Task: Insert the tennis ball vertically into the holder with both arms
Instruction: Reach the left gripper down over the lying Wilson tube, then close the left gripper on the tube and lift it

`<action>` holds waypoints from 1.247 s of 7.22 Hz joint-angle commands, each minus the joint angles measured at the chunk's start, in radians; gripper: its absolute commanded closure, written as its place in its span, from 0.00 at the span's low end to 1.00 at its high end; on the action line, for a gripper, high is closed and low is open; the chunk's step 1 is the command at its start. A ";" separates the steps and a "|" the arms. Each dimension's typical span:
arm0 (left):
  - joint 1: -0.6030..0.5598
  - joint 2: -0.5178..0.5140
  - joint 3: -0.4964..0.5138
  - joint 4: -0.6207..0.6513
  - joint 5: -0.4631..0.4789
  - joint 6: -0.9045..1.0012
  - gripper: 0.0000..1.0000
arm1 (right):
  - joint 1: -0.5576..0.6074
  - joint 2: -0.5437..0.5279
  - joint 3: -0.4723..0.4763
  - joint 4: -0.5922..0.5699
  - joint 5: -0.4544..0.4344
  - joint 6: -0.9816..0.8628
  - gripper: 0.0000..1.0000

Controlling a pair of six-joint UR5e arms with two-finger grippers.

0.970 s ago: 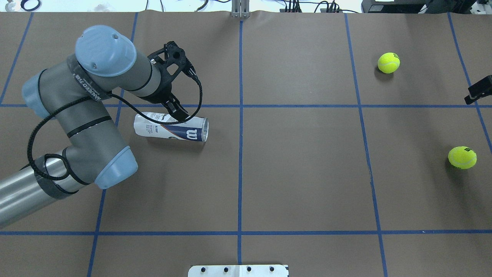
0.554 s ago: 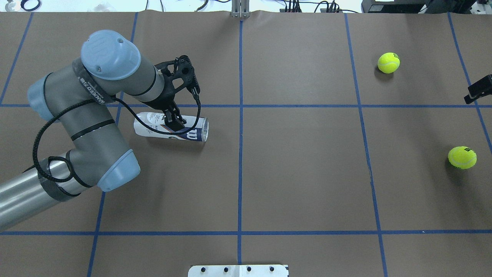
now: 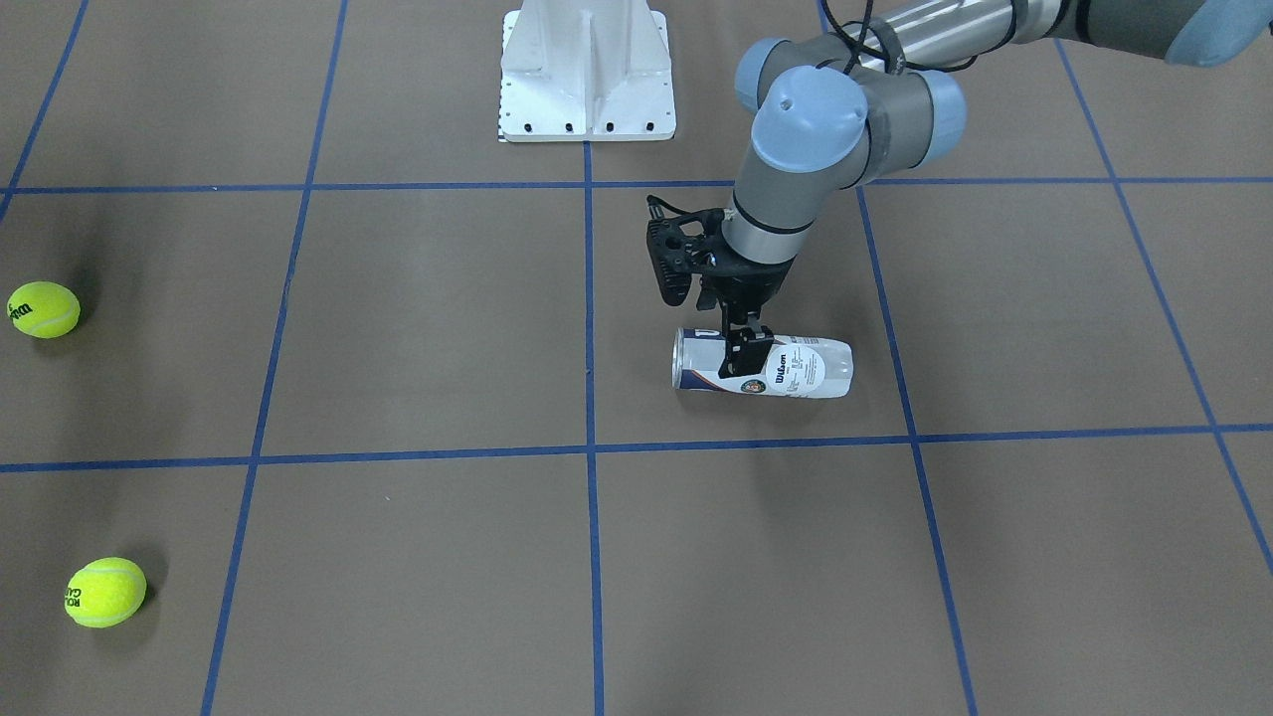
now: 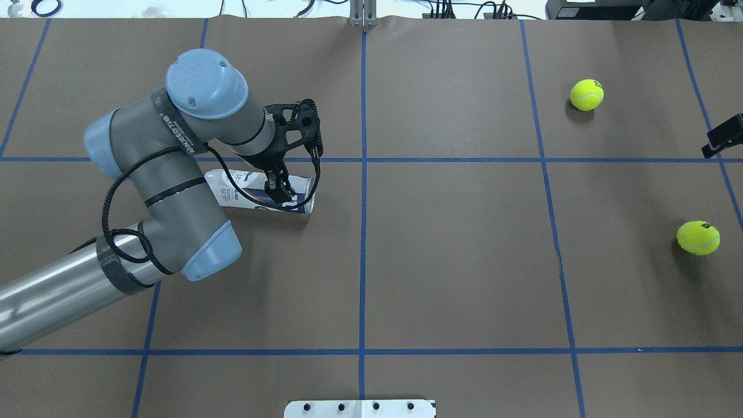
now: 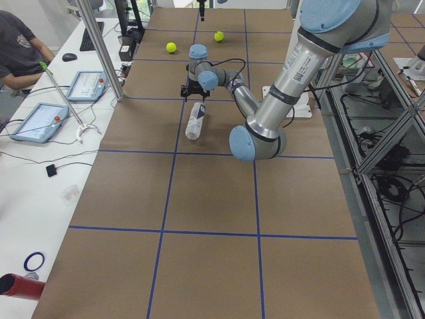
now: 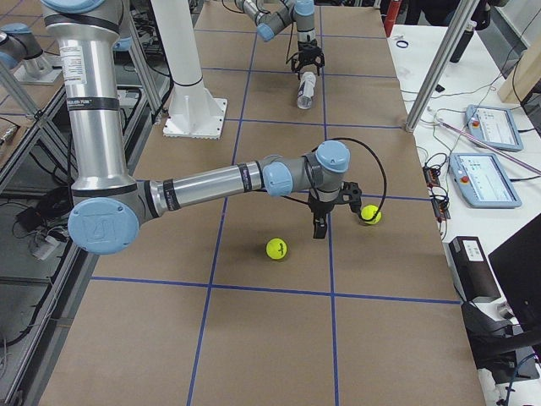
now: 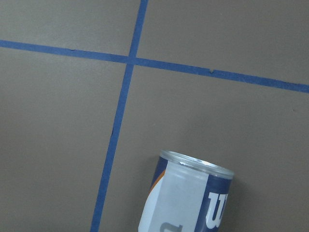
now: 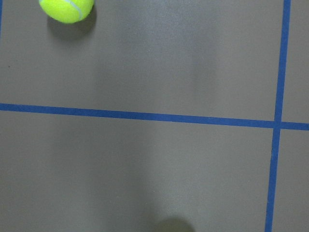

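Note:
My left gripper will next move along the Wilson can to its silver rim end (image 3: 692, 360) (image 7: 194, 170) and close there, just behind the rim.
The holder (image 4: 229, 184), a clear Wilson can with a navy and white label, lies on its side, silver rim toward the table's middle; it also shows in the front view (image 3: 808, 370) and the left wrist view (image 7: 186, 198). My left gripper (image 4: 278, 190) points down over the can near its rim end, fingers open across it (image 3: 748, 350); I cannot tell if they touch it. Two yellow tennis balls (image 4: 587, 94) (image 4: 698, 237) rest on the table's right side. My right gripper (image 6: 319, 227) hangs low between them, holding nothing; I cannot tell if it is open or shut.
The white base plate (image 4: 360, 408) sits at the near table edge, centre. Blue tape lines cross the brown table cover. Only a black piece of the right wrist (image 4: 722, 136) shows at the overhead view's right edge. Tablets and cables lie on side benches.
My left arm swung right and the wrist turned, bringing the gripper from the can's far side down onto it near the rim. The can, balls and right arm have not moved.

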 commanded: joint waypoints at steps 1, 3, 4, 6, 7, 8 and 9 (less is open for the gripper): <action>0.020 -0.038 0.061 0.006 0.006 0.006 0.03 | -0.001 0.000 -0.007 0.000 0.002 0.002 0.01; 0.043 -0.041 0.082 0.007 0.010 0.008 0.03 | -0.001 0.000 -0.013 0.000 0.006 0.002 0.01; 0.054 -0.041 0.081 0.010 0.013 0.022 0.03 | -0.001 0.000 -0.013 0.000 0.035 0.002 0.01; 0.072 -0.038 0.081 0.007 0.022 0.052 0.03 | -0.001 0.000 -0.016 0.000 0.046 0.002 0.01; 0.088 -0.041 0.082 0.007 0.067 0.081 0.03 | -0.001 0.000 -0.016 0.000 0.046 0.002 0.01; 0.091 -0.041 0.085 0.006 0.081 0.112 0.03 | -0.001 0.000 -0.016 -0.002 0.045 0.011 0.01; 0.091 -0.041 0.093 0.001 0.082 0.120 0.03 | -0.001 0.000 -0.016 0.000 0.046 0.023 0.01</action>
